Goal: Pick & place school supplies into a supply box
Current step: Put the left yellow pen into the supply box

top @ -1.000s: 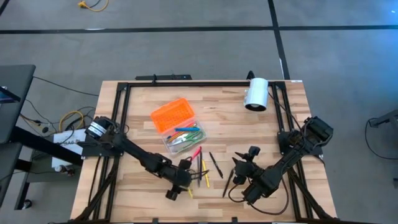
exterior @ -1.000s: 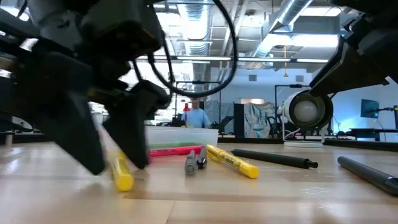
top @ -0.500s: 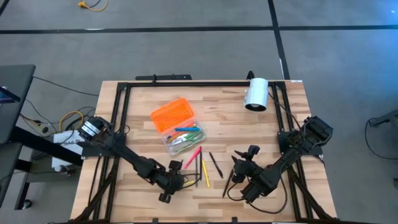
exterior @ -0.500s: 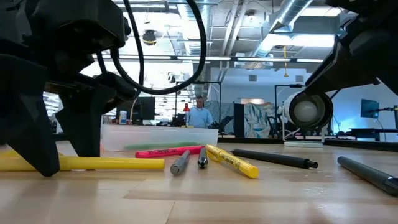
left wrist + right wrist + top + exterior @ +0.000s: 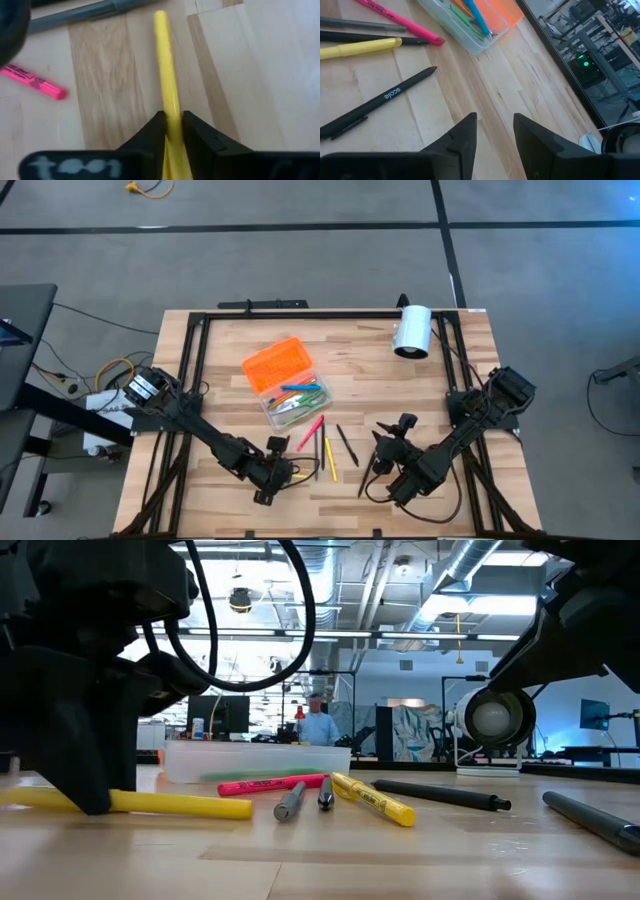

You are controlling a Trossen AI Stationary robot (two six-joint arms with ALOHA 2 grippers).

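Observation:
The left gripper pinches the yellow pen close to its cap seam, so it should open and take the pen farther back on the cap (image 5: 177, 167) before lifting it.
The supply box's clear base (image 5: 295, 402) lies open beside its orange lid (image 5: 275, 365) and holds green and blue supplies. On the wood in front of it lie a pink pen (image 5: 310, 430), a yellow pen (image 5: 329, 458) and a black pen (image 5: 346, 444). Near the table's front, my left gripper (image 5: 272, 478) is shut on another yellow pen (image 5: 180, 804). My right gripper (image 5: 495, 130) stands open to the right of the pens, with nothing between its fingers. My left gripper pinches the yellow pen's shaft (image 5: 171, 107) between its two fingers. The fingers point down at it from above, low over the table. The pen lies flat on the table, and most of its length (image 5: 165, 65) runs out ahead of the fingers.
A white cylinder (image 5: 411, 331) lies at the table's far right. A grey pen (image 5: 290, 802) and a long black pen (image 5: 440, 795) lie among the loose ones. Another dark pen (image 5: 590, 818) lies at the right. A black frame (image 5: 300, 313) borders the table.
My left gripper has moved a little toward the table's left and shut on the yellow pen. The pen, which pointed at the low camera, now lies crosswise on the table.

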